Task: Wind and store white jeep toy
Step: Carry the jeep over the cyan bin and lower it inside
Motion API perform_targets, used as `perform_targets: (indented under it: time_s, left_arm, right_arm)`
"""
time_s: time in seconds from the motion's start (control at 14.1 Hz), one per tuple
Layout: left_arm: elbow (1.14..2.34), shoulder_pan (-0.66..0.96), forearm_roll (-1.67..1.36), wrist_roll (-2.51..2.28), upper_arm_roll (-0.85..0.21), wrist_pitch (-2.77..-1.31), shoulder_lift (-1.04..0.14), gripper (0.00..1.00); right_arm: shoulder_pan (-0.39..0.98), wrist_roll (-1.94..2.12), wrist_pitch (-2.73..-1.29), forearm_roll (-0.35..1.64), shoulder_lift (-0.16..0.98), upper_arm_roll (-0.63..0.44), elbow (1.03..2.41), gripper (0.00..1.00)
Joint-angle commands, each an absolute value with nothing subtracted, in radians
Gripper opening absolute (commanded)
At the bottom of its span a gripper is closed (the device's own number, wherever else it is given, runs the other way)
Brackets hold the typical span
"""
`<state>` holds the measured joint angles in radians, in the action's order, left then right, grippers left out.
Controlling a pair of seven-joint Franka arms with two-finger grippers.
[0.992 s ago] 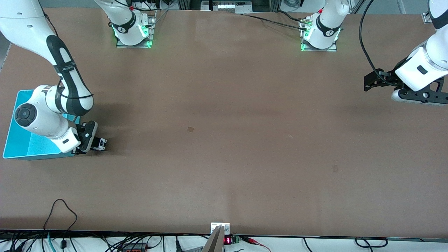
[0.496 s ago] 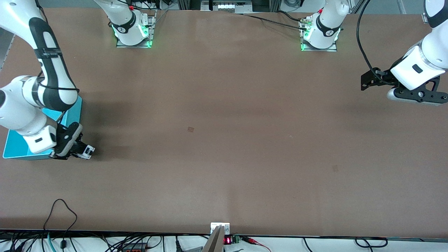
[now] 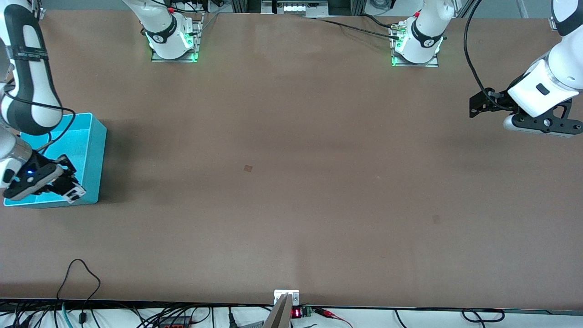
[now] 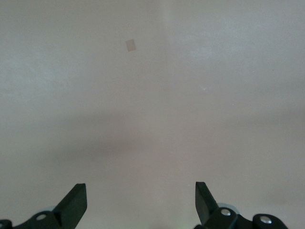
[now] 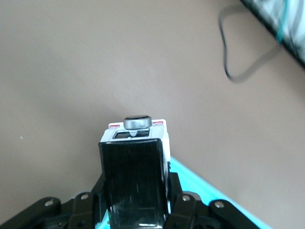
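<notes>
The robot's right gripper will release the white jeep toy on the bottom of the cyan bin [image 3: 67, 156], around the middle of the bin.
My right gripper [image 3: 68, 189] is shut on the white jeep toy [image 3: 74, 193] and holds it over the cyan bin [image 3: 93, 136], above the bin's corner nearest the front camera. In the right wrist view the jeep toy [image 5: 136, 167] shows its black roof panel and a round grey cap at its end, with the black fingers [image 5: 183, 205] tight on both its sides and the bin's cyan rim [image 5: 200, 183] under it. My left gripper [image 3: 476, 108] is open and empty, waiting above the bare table at the left arm's end; its fingertips [image 4: 76, 200] stand wide apart.
The brown table [image 3: 291, 182] carries only the bin, which stands at the right arm's end. Cables [image 3: 77, 273] hang along the table edge nearest the front camera. A small pale square mark [image 3: 248, 168] lies mid-table.
My right gripper has carried the jeep toy from the table beside the bin to over the bin's near corner. The left arm shifted slightly sideways and then held still.
</notes>
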<state>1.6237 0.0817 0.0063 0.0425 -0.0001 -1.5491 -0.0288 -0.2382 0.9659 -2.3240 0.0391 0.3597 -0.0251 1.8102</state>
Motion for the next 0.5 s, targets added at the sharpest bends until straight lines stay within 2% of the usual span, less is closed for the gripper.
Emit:
perform_targets:
  time_s: [0.0, 0.21, 0.43]
  left_arm:
    - [1.632, 0.078, -0.005, 0.044, -0.002, -1.539, -0.009, 1.0]
    - [1.631, 0.072, -0.006, 0.044, -0.002, -1.539, -0.011, 1.0]
    - [1.632, 0.071, -0.006, 0.046, -0.002, -1.539, -0.011, 1.0]
  right_arm:
    - [-0.242, 0.865, -2.299, 0.04, 0.342, -0.096, 1.824, 0.0]
    - [-0.247, 0.804, -2.298, 0.041, 0.357, -0.172, 1.841, 0.0]
    - [-0.29, 0.727, -2.301, 0.046, 0.382, -0.176, 1.876, 0.0]
